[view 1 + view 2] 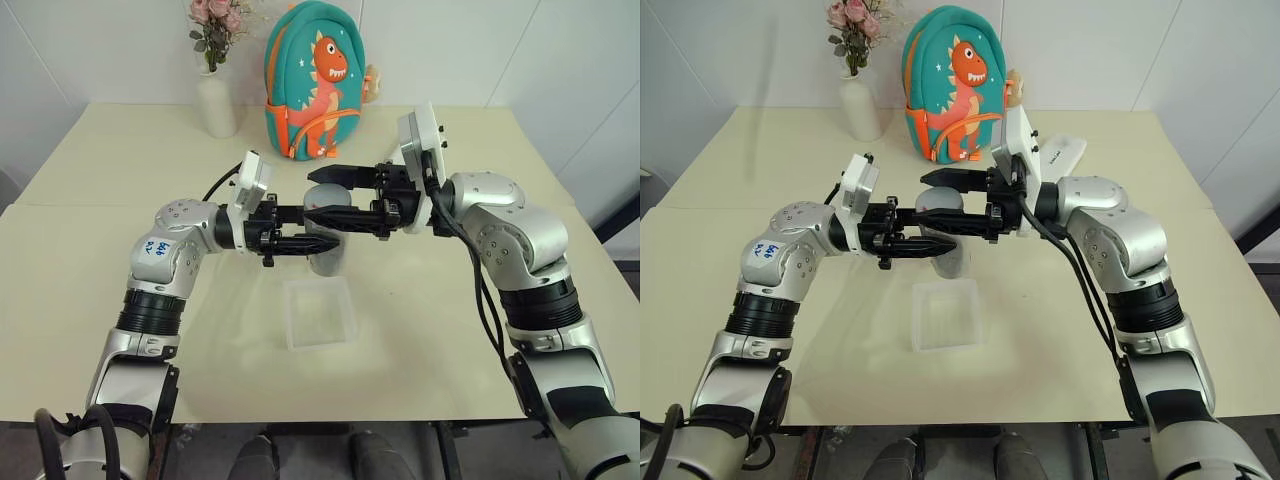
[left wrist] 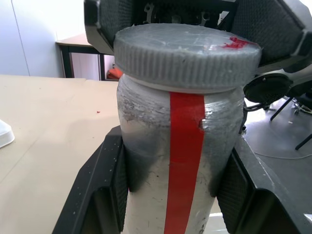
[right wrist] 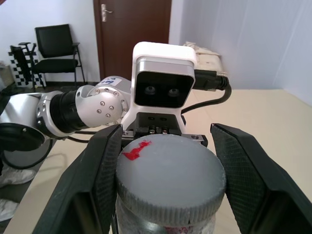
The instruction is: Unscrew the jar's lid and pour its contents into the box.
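I should let go of the grey lid with my right gripper on the bare tabletop (image 1: 433,305) between the box and my right gripper's cables.
The jar (image 1: 325,258), a clear cylinder with a red stripe (image 2: 184,156), hangs upright above the table, just behind the box (image 1: 318,342). My left gripper (image 1: 325,233) reaches in from the left and is shut on the jar's body, its pads (image 2: 114,170) pressed on both sides. From the right, my right gripper (image 1: 312,193) is shut on the grey lid (image 3: 170,175), which sits on the jar and has a red mark on top. The box is a shallow clear tray lying flat on the table. The contents are hidden inside the jar.
A white vase (image 1: 216,105) with flowers and a teal dinosaur backpack (image 1: 313,85) stand at the back of the table. A white oblong case (image 1: 1060,152) lies at the back right. Bare tabletop surrounds the box.
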Controlling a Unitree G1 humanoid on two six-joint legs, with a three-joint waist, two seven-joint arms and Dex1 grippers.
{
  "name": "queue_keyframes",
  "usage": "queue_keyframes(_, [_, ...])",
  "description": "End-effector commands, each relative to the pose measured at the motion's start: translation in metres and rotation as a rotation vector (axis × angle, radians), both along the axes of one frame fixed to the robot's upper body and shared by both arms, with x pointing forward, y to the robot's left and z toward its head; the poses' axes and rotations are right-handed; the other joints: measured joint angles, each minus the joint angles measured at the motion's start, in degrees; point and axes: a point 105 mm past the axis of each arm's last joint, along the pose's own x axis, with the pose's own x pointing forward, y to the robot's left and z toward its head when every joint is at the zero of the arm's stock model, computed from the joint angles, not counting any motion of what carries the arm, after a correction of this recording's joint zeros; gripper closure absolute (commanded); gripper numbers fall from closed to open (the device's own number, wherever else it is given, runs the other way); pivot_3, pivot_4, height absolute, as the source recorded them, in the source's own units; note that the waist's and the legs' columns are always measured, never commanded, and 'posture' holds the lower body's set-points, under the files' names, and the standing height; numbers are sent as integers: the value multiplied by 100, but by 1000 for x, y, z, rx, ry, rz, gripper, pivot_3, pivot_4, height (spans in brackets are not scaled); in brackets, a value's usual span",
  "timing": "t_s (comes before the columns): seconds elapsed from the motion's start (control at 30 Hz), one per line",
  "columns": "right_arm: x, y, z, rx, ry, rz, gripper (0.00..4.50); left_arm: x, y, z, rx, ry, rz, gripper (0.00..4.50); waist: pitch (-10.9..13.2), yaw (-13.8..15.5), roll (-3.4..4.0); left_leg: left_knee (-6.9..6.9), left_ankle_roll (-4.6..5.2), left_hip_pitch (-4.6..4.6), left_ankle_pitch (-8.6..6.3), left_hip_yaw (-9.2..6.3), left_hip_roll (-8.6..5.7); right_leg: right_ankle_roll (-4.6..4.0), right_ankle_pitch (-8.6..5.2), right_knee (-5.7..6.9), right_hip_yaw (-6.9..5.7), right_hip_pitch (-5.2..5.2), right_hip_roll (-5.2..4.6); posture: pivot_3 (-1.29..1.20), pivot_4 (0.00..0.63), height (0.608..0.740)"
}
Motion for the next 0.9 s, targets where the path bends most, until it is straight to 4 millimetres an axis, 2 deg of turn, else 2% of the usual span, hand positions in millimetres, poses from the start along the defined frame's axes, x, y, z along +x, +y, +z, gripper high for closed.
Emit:
queue_keyframes(0.03, [-6,-28,55,188,-154,-116,1935,-8,-7,-28,82,65,-72,2508,0,-2,0,0,0,0,0,0,0,0,0,0,0,0,0,0,150,740])
queue_keyframes(0.43, [-2,-33,65,155,-174,-141,1935,-10,-2,-45,154,69,-81,2508,0,-2,0,0,0,0,0,0,0,0,0,-1,0,0,0,0,150,740])
queue_keyframes(0.53, [-4,-33,64,147,-166,-125,1935,-10,-1,-44,154,70,-90,2508,11,7,29,0,1,0,0,5,-6,0,0,-3,4,1,-4,0,150,740])
queue_keyframes(0.9, [-7,-32,61,129,-169,-85,1935,-5,1,-37,147,34,-95,2508,18,-12,11,-4,2,1,1,2,4,-3,-2,-2,1,-1,5,0,150,740])
